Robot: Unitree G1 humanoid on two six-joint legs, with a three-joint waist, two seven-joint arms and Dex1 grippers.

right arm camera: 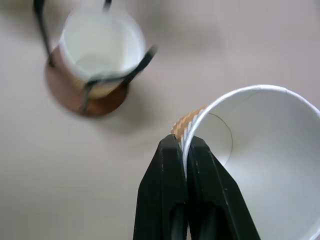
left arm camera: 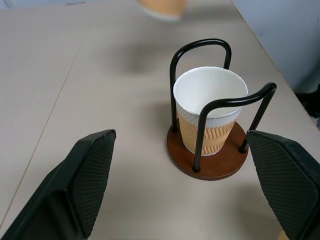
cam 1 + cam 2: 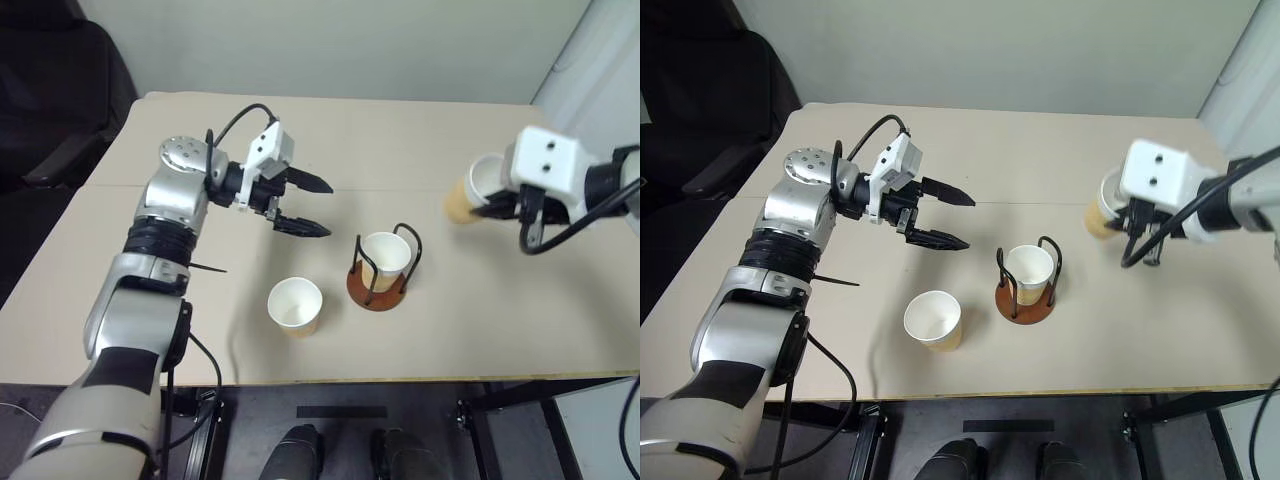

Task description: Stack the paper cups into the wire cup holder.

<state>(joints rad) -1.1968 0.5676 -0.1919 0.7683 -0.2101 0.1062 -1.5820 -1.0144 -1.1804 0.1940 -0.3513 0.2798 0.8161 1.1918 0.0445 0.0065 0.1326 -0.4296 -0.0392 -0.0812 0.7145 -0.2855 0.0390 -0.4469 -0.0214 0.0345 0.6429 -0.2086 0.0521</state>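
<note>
My right gripper needs to release its paper cup, now hanging tilted beside the holder, inside the cup standing in the wire cup holder point(image 3: 386, 257) point(image 1: 101, 49).
The wire cup holder point(image 3: 379, 286), a reddish-brown disc with black wire loops, stands mid-table with one paper cup point(image 3: 385, 258) upright inside it. A second paper cup point(image 3: 295, 306) stands upright on the table to the holder's left, near the front edge. My right gripper point(image 1: 185, 150) is shut on the rim of a third paper cup point(image 3: 470, 193), which hangs tilted in the air to the right of the holder. My left gripper point(image 3: 312, 205) hovers open to the upper left of the holder, its fingers point(image 2: 90, 170) empty and pointing toward it.
The beige table point(image 3: 420, 140) has a seam across its middle. A dark chair point(image 3: 50, 90) stands off the table's back left corner. A pale wall or curtain point(image 3: 600, 70) rises at the right.
</note>
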